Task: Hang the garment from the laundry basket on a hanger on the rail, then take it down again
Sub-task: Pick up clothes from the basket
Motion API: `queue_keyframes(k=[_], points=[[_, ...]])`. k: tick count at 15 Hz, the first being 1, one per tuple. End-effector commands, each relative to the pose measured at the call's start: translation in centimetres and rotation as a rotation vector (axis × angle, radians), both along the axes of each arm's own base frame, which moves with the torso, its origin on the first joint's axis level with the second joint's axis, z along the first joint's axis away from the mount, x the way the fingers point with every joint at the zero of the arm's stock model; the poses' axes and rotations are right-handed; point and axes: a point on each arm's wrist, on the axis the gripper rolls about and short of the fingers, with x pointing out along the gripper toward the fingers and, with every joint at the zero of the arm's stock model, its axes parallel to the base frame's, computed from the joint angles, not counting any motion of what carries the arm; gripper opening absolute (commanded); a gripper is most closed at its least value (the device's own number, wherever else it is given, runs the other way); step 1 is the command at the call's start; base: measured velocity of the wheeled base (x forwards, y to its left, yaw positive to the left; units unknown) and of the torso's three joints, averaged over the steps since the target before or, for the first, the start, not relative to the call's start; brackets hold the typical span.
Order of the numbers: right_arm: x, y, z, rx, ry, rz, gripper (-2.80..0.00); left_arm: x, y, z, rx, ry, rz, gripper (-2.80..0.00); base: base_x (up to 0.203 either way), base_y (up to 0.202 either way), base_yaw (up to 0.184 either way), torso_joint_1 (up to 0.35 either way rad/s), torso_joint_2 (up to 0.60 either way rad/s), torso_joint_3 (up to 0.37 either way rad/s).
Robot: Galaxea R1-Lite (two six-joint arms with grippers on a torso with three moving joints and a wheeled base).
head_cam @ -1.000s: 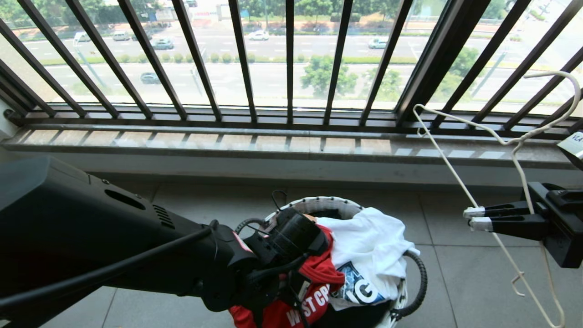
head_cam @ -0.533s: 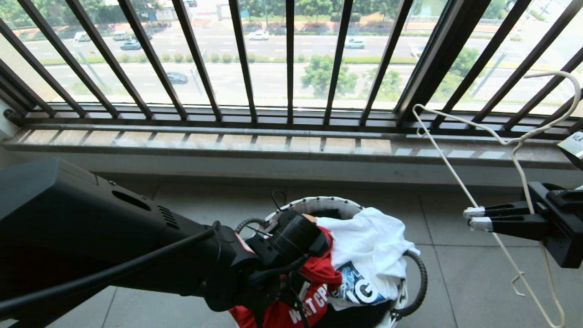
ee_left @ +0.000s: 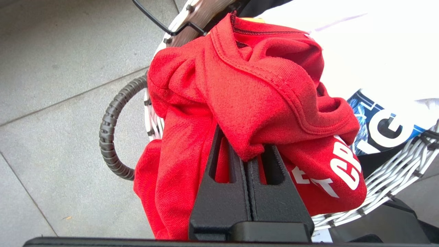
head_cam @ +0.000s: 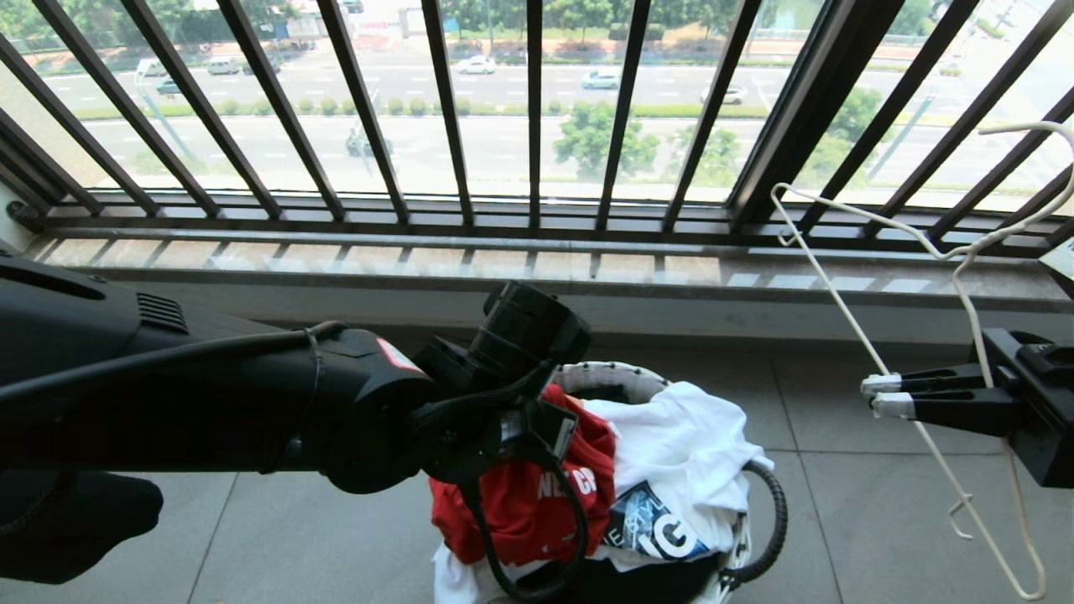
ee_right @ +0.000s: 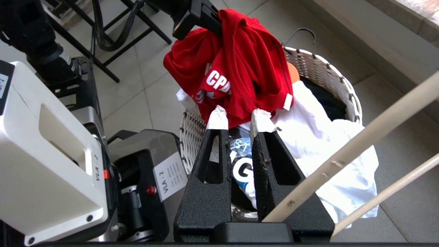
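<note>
My left gripper holds a fold away from the red garment's dark seam, so it should lower the garment into the basket and grip beside that seam (ee_left: 236,25).
The red garment (head_cam: 520,503) hangs bunched above the laundry basket (head_cam: 604,373), its lower folds draped over the near rim. My left gripper (ee_left: 245,154) is shut on a fold of the garment (ee_left: 247,85) near the collar seam; white lettering shows below. To the right my right gripper (head_cam: 879,396) holds the thin white hanger (head_cam: 839,294) in the air, hook upward. In the right wrist view its taped fingers (ee_right: 217,118) stand slightly apart and a hanger (ee_right: 377,127) wire crosses one finger toward its base. The rail is out of view.
A white printed shirt (head_cam: 680,445) fills the right half of the basket, over something black. The dark barred window railing (head_cam: 537,126) and a stone sill stand behind. My base (ee_right: 51,154) and black stand legs (ee_right: 113,37) sit close to the basket.
My left arm has risen and pulled the red garment partly up, with its lower part still in the basket. The right gripper and hanger have hardly moved.
</note>
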Motion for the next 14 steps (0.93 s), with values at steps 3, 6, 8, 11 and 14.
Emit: queue_keyframes(k=[3, 6, 8, 11, 14], points=[[-0.3, -0.2, 0.3, 0.001, -0.016, -0.008, -2.80, 0.2, -0.2, 6.3, -0.109, -0.170, -0.012, -2.80, 0.000, 0.000, 0.000, 0.000, 0.00, 0.000], [-0.2, -0.2, 0.2, 0.001, -0.014, -0.008, -2.80, -0.4, 0.6, 9.1, -0.157, -0.257, 0.050, -2.80, 0.000, 0.000, 0.000, 0.000, 0.00, 0.000], [-0.2, -0.3, 0.3, 0.001, -0.016, -0.009, -2.80, -1.5, 1.3, 7.3, -0.120, -0.207, 0.040, -2.80, 0.000, 0.000, 0.000, 0.000, 0.00, 0.000], [-0.1, -0.4, 0.3, 0.000, -0.017, -0.014, -2.80, -3.7, 1.9, 1.1, -0.039, -0.110, 0.009, -2.80, 0.000, 0.000, 0.000, 0.000, 0.00, 0.000], [-0.1, -0.5, 0.3, 0.000, -0.017, -0.017, -2.80, -5.6, 1.1, -5.8, -0.003, -0.068, -0.050, -2.80, 0.000, 0.000, 0.000, 0.000, 0.00, 0.000]])
